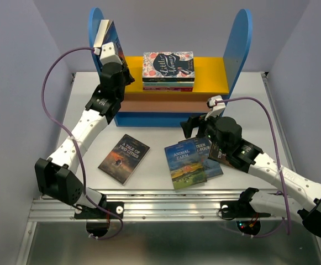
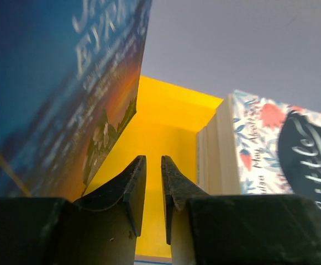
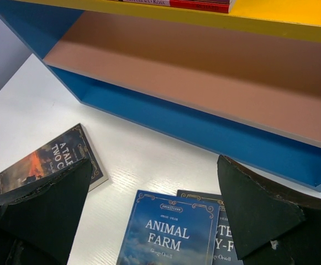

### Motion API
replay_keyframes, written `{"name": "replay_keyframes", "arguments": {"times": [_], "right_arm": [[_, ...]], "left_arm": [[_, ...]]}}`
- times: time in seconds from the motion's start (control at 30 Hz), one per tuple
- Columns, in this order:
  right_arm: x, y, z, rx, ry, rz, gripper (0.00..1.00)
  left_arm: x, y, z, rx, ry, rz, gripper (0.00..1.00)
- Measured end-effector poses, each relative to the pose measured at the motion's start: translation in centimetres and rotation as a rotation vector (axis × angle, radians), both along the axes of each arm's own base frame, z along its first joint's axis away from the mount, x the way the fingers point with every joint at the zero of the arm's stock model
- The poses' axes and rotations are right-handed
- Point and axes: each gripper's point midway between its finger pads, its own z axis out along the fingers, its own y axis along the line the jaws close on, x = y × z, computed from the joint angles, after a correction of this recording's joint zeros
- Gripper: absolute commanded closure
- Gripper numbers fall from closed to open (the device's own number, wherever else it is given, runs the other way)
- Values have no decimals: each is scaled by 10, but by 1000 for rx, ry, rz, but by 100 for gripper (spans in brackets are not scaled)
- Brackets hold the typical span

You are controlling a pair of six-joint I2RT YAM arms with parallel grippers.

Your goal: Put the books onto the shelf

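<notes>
The fingers of my right gripper need to close on the middle of Animal Farm's long edge (image 1: 200, 160) (image 3: 212, 258), the one next to Nineteen Eighty-Four.
The shelf (image 1: 238, 49) stands at the back of the table. A blue Jane Eyre book (image 1: 114, 38) stands upright on its yellow board, leaning on the left side panel; it fills the left of the left wrist view (image 2: 55, 94). My left gripper (image 2: 153, 165) sits just beside it, jaws a narrow gap apart with only the yellow board showing between them. A Tale of Two Cities (image 1: 124, 158), Animal Farm (image 1: 183, 164) and Nineteen Eighty-Four (image 1: 211, 163) lie flat on the table. My right gripper (image 3: 154, 161) hovers wide open above Animal Farm (image 3: 174, 234), holding nothing.
A flat stack topped by the floral Little Women cover (image 1: 168, 65) lies in the middle of the yellow board (image 1: 211, 74), close to the right of my left gripper (image 1: 115, 55). The brownish middle board (image 3: 204, 72) holds nothing. Grey walls enclose the table.
</notes>
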Motion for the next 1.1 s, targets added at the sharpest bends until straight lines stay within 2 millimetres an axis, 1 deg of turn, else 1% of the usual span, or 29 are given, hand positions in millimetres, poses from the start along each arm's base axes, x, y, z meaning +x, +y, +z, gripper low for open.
{"name": "replay_keyframes", "arguments": {"times": [0.07,0.1,0.13,0.17,0.23,0.27,0.3,0.33,0.4,0.43,0.5,0.57,0.6,0.67,0.7,0.73,0.77,0.87,0.93,1.0,1.1], "right_arm": [[0,0,0,-1,1,0,0],[0,0,-1,-2,2,1,0],[0,0,-1,-2,2,1,0],[0,0,-1,-2,2,3,0],[-1,1,-1,-1,2,5,0],[-1,1,-1,-1,3,6,0],[-1,1,-1,-1,3,7,0],[-1,1,-1,-1,3,8,0],[-1,1,-1,-1,3,9,0],[-1,1,-1,0,3,10,0],[-1,1,0,1,2,12,0],[-2,1,2,4,-1,14,0],[-3,0,4,8,-6,14,0],[-4,-1,7,15,-12,14,0],[-5,-1,9,19,-16,14,0],[-5,-2,10,21,-18,13,0],[-6,-2,11,26,-21,12,0],[-9,-6,10,39,-16,4,0],[-12,-9,4,48,1,-4,0],[-16,-13,-3,47,25,-11,0],[-23,-20,-17,49,79,-26,0]], "left_arm": [[-7,-1,16,-21,-40,-22,68],[-11,0,28,-35,-70,-35,64],[-13,-1,34,-41,-85,-41,61],[-16,-1,44,-53,-113,-54,59],[-25,-4,65,-74,-168,-88,50],[-27,-5,70,-78,-180,-101,47],[-31,-8,78,-85,-202,-124,40],[-35,-11,85,-93,-222,-153,35],[-40,-20,91,-97,-239,-209,26],[-44,-28,94,-98,-248,-261,15],[-49,-40,97,-99,-255,-336,1],[-56,-51,100,-108,-261,-409,1],[-64,-59,103,-115,-268,-466,1],[-77,-68,111,-127,-290,-540,1],[-88,-73,115,-136,-305,-593,1],[-95,-74,118,-144,-313,-613,1],[-108,-76,120,-161,-324,-651,1],[-144,-79,120,-207,-348,-737,1],[-174,-80,111,-239,-346,-789,1],[-191,-80,101,-260,-338,-815,1],[-213,-78,68,-297,-271,-829,1]]}}
